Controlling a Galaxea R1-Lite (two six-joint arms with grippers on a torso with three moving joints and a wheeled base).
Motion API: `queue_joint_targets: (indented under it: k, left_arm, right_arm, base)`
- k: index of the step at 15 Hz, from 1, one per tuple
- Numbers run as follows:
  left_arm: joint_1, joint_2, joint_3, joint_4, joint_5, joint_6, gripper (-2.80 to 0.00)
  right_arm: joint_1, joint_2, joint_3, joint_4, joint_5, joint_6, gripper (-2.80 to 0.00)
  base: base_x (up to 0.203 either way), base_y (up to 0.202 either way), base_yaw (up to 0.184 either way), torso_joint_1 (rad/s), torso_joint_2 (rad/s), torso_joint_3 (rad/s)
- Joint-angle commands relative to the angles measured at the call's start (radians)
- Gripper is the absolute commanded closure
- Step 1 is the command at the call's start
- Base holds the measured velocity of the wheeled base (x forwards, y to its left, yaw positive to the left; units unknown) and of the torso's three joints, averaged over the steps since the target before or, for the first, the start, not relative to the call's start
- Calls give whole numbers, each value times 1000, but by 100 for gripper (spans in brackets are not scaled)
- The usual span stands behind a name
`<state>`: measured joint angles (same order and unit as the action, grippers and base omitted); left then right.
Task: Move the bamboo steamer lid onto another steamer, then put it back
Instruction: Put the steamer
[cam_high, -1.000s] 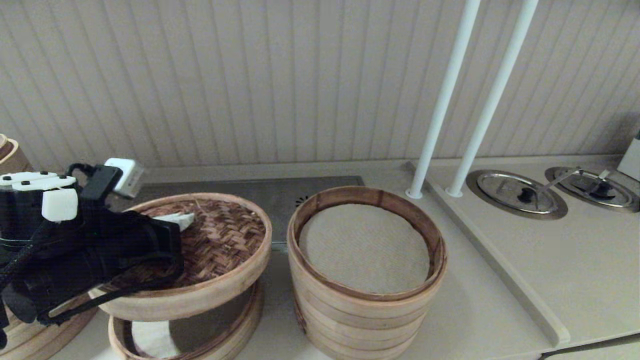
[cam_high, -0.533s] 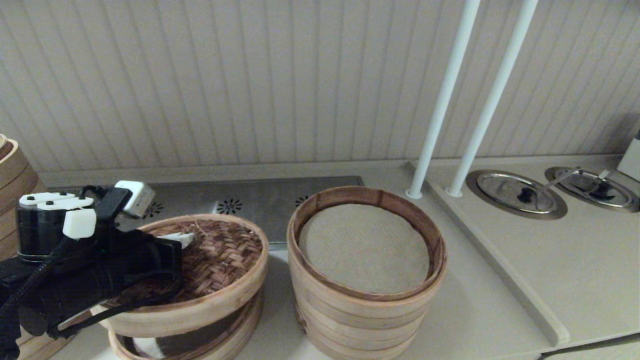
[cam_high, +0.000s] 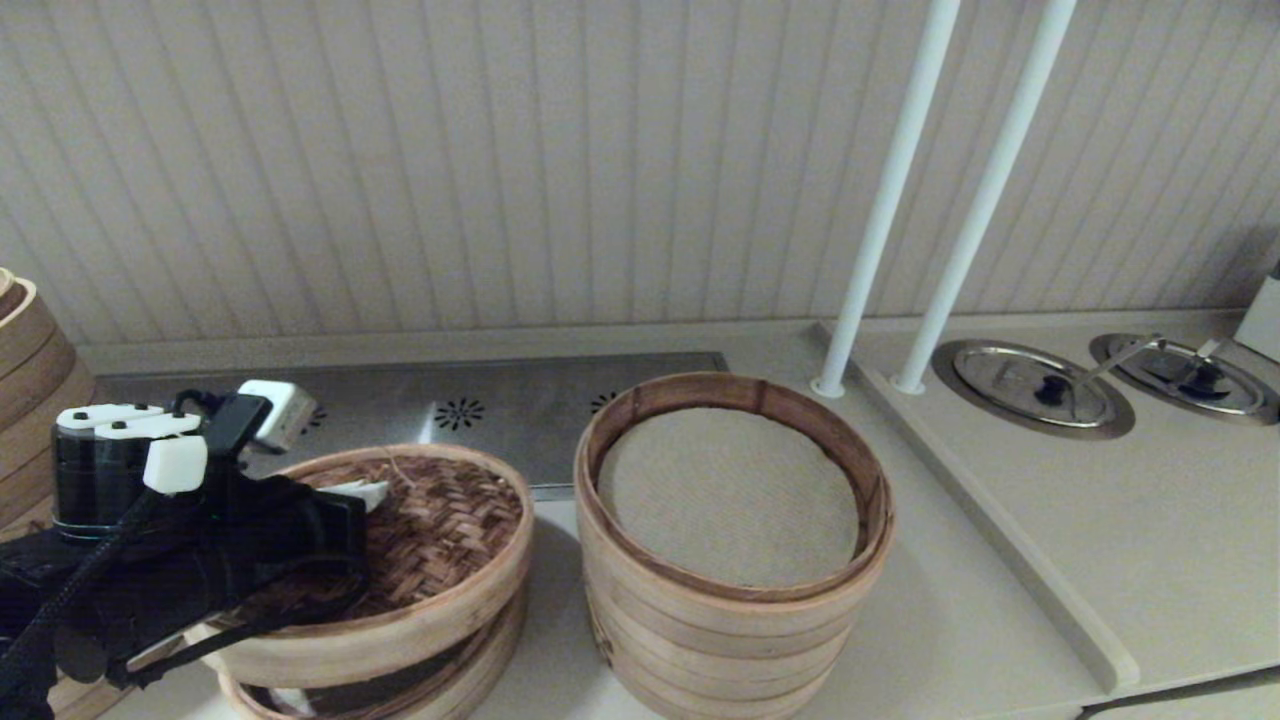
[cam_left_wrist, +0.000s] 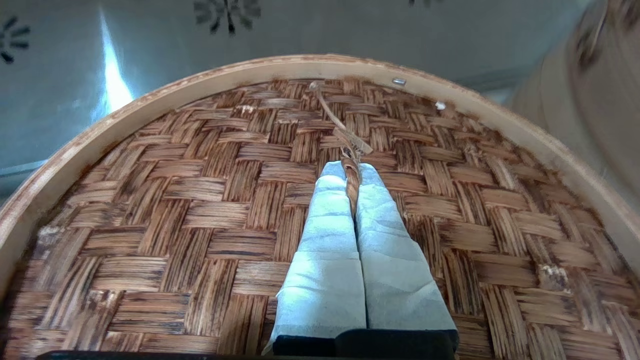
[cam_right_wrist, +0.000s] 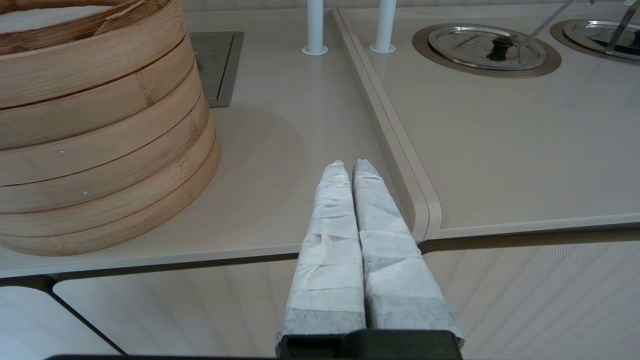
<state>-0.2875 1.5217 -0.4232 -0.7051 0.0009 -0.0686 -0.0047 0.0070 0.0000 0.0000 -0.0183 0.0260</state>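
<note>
My left gripper will take the bamboo steamer lid, now hanging just above the tray, straight down. It will set the lid down flat on the low single steamer tray (cam_high: 359, 590) next to the tall stack.
The bamboo steamer lid (cam_high: 440, 530), dark woven top with a pale rim, hangs slightly tilted just above the low single steamer tray (cam_high: 497, 628) at the front left. Only a thin gap shows between them, and the tray's cloth lining is almost fully hidden. My left gripper (cam_high: 375, 490) is shut on the lid's string loop (cam_left_wrist: 351, 180), which is pinched between the wrapped fingertips (cam_left_wrist: 330, 200) over the woven top (cam_left_wrist: 200, 200). My right gripper (cam_right_wrist: 348, 164) is shut on nothing, parked low over the counter's front edge, out of the head view.
A tall multi-tier steamer stack (cam_high: 730, 600) lined with cloth stands right beside the lid. Another stack (cam_high: 30, 400) sits at the far left. Two white poles (cam_high: 880, 220), a raised counter ledge (cam_high: 1000, 530) and recessed metal lids (cam_high: 1035, 385) lie to the right.
My left gripper has come down and slightly forward with the lid. The gap between the lid and the low tray has shrunk from wide to a thin slit.
</note>
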Motion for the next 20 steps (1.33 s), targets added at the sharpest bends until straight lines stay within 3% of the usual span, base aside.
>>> queue_joint_targets:
  k: [1, 11, 18, 20]
  left_arm:
    - [16, 36, -6, -54, -1, -23, 0]
    - [65, 167, -29, -131, -1, -37, 0]
    - [62, 100, 63, -129, -45, -34, 0]
    - [62, 78, 85, -112, -68, -5, 0]
  right_arm:
    - [0, 1, 3, 0, 0, 0, 0]
    - [0, 1, 5, 0, -2, 0, 0]
    - [0, 1, 5, 0, 0, 0, 0]
    - [0, 1, 3, 0, 0, 0, 0]
  base:
    - [0, 0, 0, 0, 0, 0]
    - [0, 0, 0, 0, 0, 0]
    - [0, 0, 0, 0, 0, 0]
    - [0, 0, 0, 0, 0, 0]
